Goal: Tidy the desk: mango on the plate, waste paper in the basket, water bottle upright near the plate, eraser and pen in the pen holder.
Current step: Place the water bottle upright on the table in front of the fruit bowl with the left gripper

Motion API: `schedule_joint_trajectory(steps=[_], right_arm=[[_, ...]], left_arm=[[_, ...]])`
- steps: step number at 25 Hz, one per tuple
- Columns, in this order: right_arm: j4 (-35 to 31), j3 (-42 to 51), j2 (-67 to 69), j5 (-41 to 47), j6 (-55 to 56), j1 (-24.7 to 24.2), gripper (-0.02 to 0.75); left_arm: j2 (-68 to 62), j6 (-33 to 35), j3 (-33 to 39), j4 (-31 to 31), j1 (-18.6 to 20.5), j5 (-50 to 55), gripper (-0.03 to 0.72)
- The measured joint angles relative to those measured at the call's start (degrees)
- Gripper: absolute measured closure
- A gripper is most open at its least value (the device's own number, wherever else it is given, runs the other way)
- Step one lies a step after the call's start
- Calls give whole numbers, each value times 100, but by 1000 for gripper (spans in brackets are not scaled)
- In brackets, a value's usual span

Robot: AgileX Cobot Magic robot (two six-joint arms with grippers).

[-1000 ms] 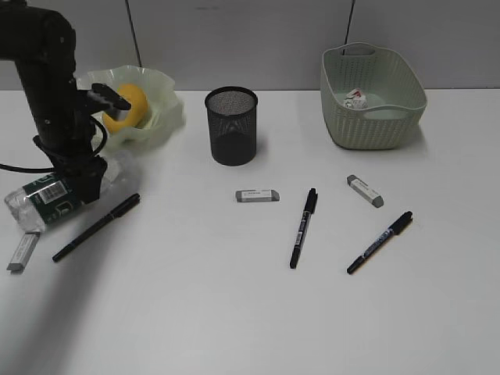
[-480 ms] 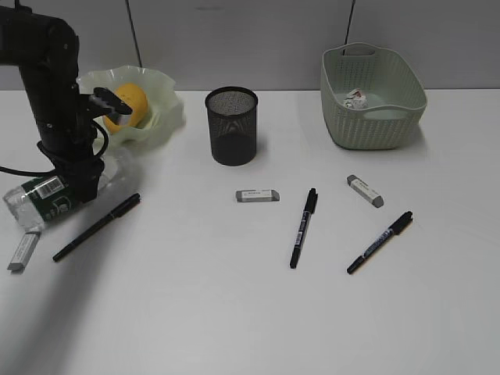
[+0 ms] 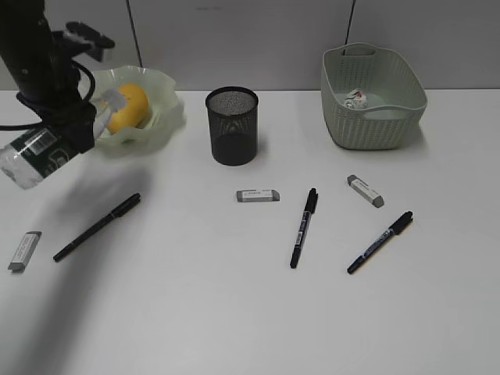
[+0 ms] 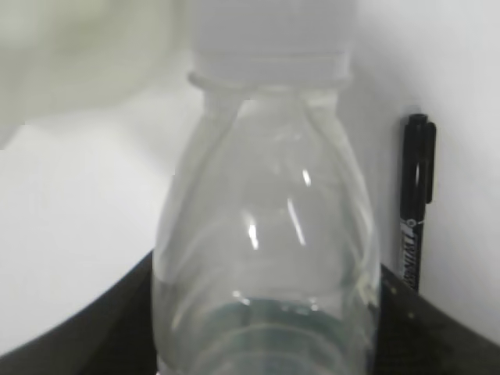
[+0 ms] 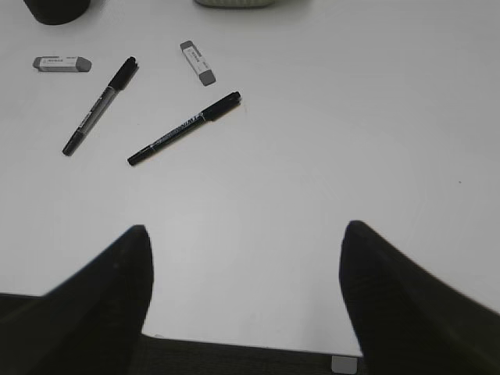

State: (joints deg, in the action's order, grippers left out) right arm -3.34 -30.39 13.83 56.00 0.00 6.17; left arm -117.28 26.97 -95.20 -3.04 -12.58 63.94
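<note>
Next, my left gripper stands the water bottle on the bare desk [image 3: 62, 164] next to the plate, away from the pen holder.
My left gripper [image 3: 76, 129] is shut on the water bottle [image 3: 43, 150] and holds it tilted above the desk [image 3: 234, 312], cap toward the plate [image 3: 162, 117]. In the left wrist view the clear bottle [image 4: 266, 234] fills the frame between the dark fingers [image 4: 117, 320]. The mango [image 3: 130, 105] lies on the plate. The waste paper [image 3: 355, 98] lies in the basket [image 3: 379, 121]. The pen holder [image 3: 231, 125] stands upright. Three pens [image 3: 97, 227] [image 3: 303, 227] [image 3: 380, 242] and three erasers [image 3: 257, 195] [image 3: 365, 191] [image 3: 24, 251] lie on the desk. My right gripper [image 5: 246, 234] is open and empty.
The right wrist view shows two pens [image 5: 100, 105] [image 5: 184, 129] and two erasers [image 5: 62, 63] [image 5: 197, 62] far ahead of the right gripper, around the middle of the desk. A wall runs behind the desk.
My left gripper has lifted the water bottle off the desk and raised it beside the plate. The other things have not moved.
</note>
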Motion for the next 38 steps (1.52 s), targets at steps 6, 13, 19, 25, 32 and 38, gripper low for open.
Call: schedule_joint_trajectory(steps=[6, 13, 19, 25, 32, 38], right_arm=[[0, 0, 0, -7, 0, 0, 153], [0, 0, 0, -7, 0, 0, 153], [0, 0, 0, -7, 0, 0, 153], [0, 0, 0, -7, 0, 0, 153], [0, 0, 0, -18, 0, 0, 153], [0, 0, 0, -35, 0, 0, 153]], left_arm=[[753, -187, 44, 1191, 289, -81, 195], [1614, -187, 1479, 2026, 956, -842, 195], [2753, -54, 3499, 2970, 1121, -3456, 195], [2994, -55, 4512, 3754, 868, -6134, 195], [2470, -63, 4648, 3880, 404, -8117, 195], [1689, -604, 4823, 3898, 242, -9502, 195]])
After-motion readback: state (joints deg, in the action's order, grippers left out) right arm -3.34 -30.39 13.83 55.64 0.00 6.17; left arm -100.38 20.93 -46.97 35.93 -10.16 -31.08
